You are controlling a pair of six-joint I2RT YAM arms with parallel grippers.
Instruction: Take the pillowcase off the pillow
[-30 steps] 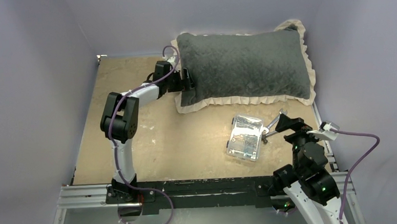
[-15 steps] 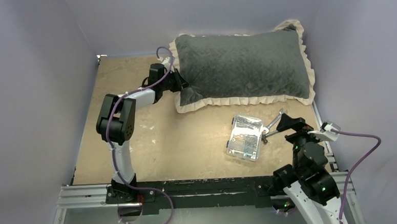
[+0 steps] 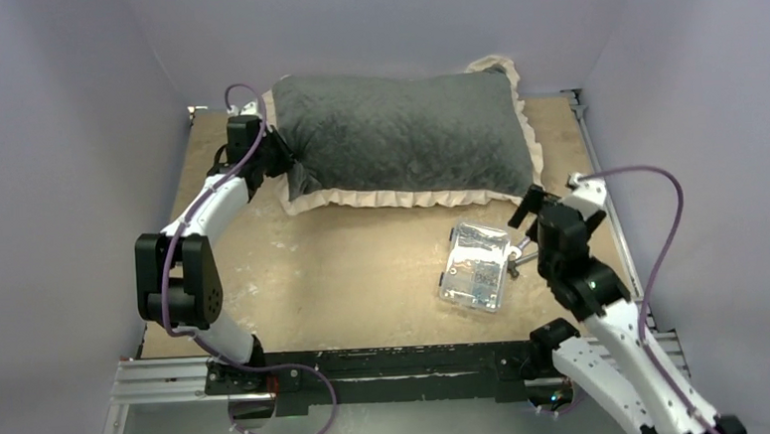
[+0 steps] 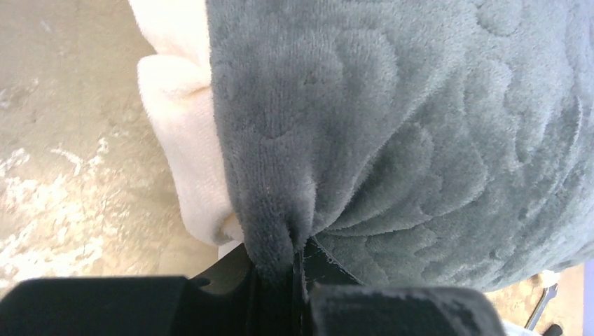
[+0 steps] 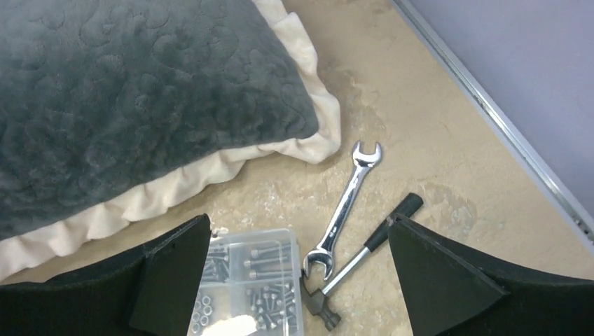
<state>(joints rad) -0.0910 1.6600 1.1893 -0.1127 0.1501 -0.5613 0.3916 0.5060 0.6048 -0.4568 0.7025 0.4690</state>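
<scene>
Next, my left gripper lets go of the pillowcase across the middle of the table (image 3: 350, 201), with the pillowcase's near edge lying beside the clear plastic box.
The pillowcase (image 3: 407, 136), dark grey-green plush with a cream frill, lies across the back of the table, still plump. The pillow is hidden inside it. My left gripper (image 3: 285, 166) is at its left end. In the left wrist view that gripper (image 4: 284, 276) is shut on a pinched fold of the plush face (image 4: 420, 126), beside the cream frill (image 4: 182, 140). My right gripper (image 3: 535, 219) hangs open above the table, just off the cover's near right corner (image 5: 308, 133). Nothing is between its fingers (image 5: 175, 273).
A clear plastic box of screws (image 3: 476, 267) sits right of centre. A wrench (image 5: 347, 210) and a small hammer (image 5: 364, 259) lie beside it, under the right gripper. Grey walls close in the back and sides, and a metal rail (image 5: 490, 119) edges the right.
My left gripper shut on the cover's left end and dragged the whole cushion leftwards. The right arm swung forward towards the cover's right corner, still open.
</scene>
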